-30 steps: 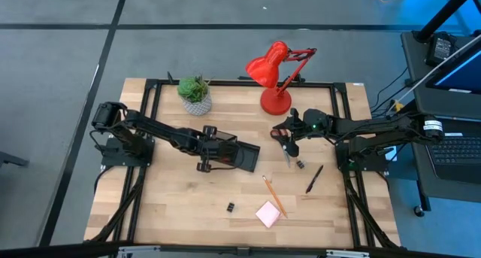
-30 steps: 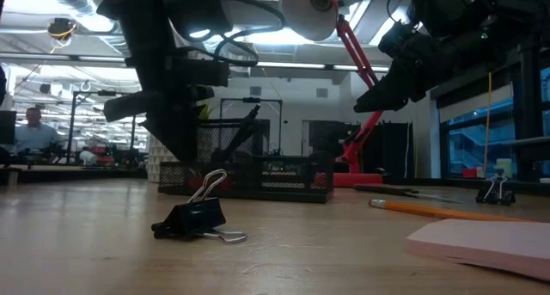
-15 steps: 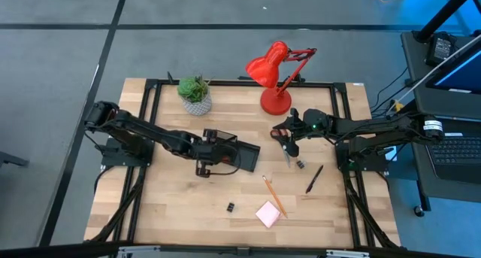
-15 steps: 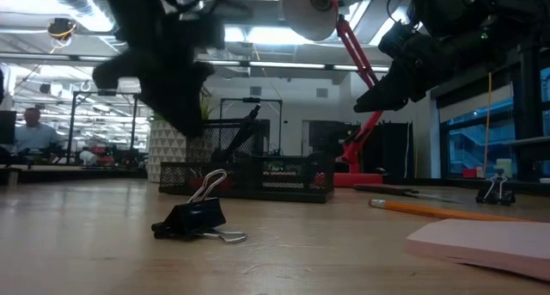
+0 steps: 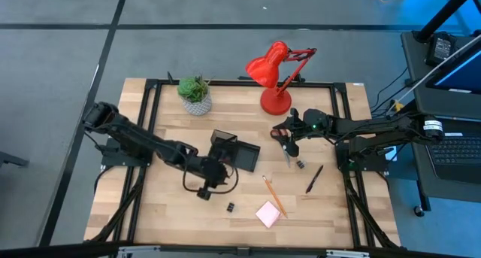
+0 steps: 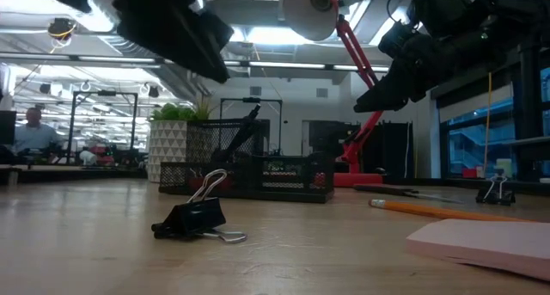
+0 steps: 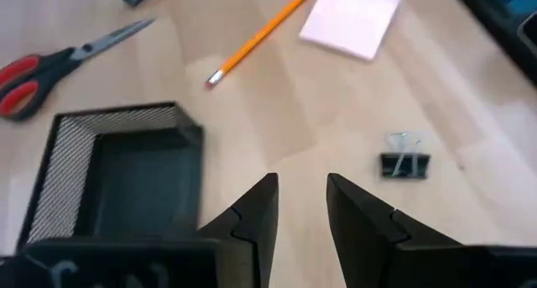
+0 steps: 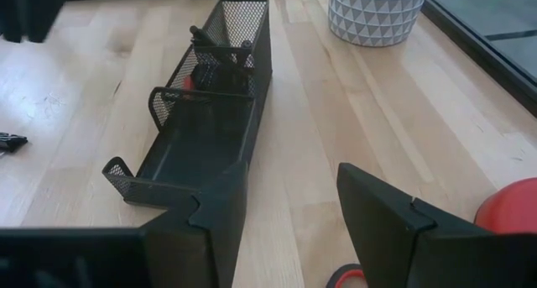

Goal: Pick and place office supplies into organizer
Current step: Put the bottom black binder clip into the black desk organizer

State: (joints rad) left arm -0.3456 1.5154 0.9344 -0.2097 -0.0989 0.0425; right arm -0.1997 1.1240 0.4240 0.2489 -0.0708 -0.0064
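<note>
The black clip is on the organizer's near side. Next, my left gripper goes to it and closes on one of the clip's wire handles, above its dark body (image 5: 230,207) (image 7: 404,165).
The black mesh organizer (image 5: 237,153) stands mid-table, with black pens (image 8: 215,49) and something small and red in its taller end. My left gripper (image 5: 219,177) hovers open just on its near side (image 7: 300,206), raised above the table (image 6: 176,33). A black clip (image 7: 405,164) lies ahead of it (image 5: 231,207). The pink pad (image 5: 268,213), the orange pencil (image 5: 273,196), a pen (image 5: 314,179) and a second clip (image 5: 299,165) lie on the wood. My right gripper (image 5: 288,136) hangs open (image 8: 289,196) above the red-handled scissors (image 5: 285,143).
A red desk lamp (image 5: 275,77) stands at the far edge right behind my right gripper. A potted plant in a white pot (image 5: 195,95) sits at the far left. Bare wood lies left of the organizer and along the near edge. People sit in the room beyond the table.
My left gripper has drawn back from the organizer's left end, risen, and swung toward the table's near edge. It now hovers on the tray's near side, turned toward the clip and the pad. My right arm has kept still.
</note>
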